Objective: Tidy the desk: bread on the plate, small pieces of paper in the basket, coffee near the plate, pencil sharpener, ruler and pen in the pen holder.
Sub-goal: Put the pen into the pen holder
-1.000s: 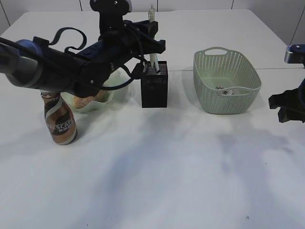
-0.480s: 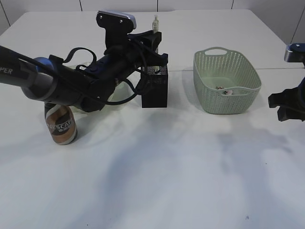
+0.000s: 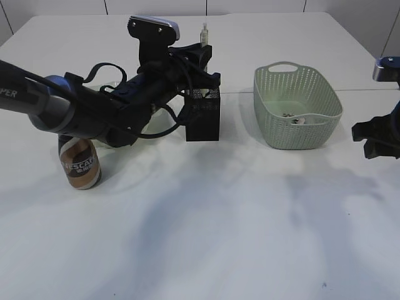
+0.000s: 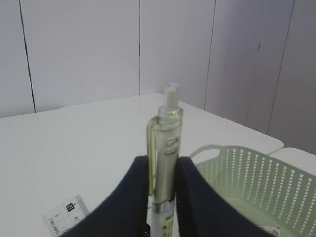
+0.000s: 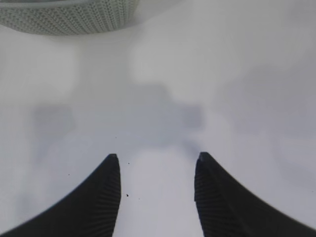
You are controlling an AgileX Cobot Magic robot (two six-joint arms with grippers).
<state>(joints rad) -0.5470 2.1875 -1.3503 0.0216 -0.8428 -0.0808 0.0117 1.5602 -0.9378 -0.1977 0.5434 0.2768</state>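
Note:
My left gripper will let go of the pen inside the black mesh pen holder (image 3: 212, 94) (image 4: 164, 230), at the holder's side closest to the green basket.
My left gripper (image 4: 163, 165) is shut on the pale yellow-green pen (image 4: 166, 138), which it holds upright over the black mesh pen holder (image 3: 203, 116). The pen's lower end reaches down into the holder and its white top (image 3: 204, 30) sticks up above the arm. The clear ruler's end (image 4: 67, 215) shows beside the left finger. The coffee (image 3: 79, 164) stands at the left, in front of the arm. The arm hides the plate and the bread. No pencil sharpener is in view. Small pieces of paper (image 3: 294, 116) lie in the green basket (image 3: 325, 122). My right gripper (image 5: 155, 159) hangs open over bare desk.
The basket's rim (image 5: 69, 17) lies just beyond my right gripper. The right arm (image 3: 378, 134) sits at the desk's right edge. The left arm stretches from the left edge across to the pen holder. White desk (image 3: 206, 219) fills the front half.
My left gripper has come down with the pen, lowering it deeper into the pen holder, and the arm now covers the plate. The right arm has not moved.

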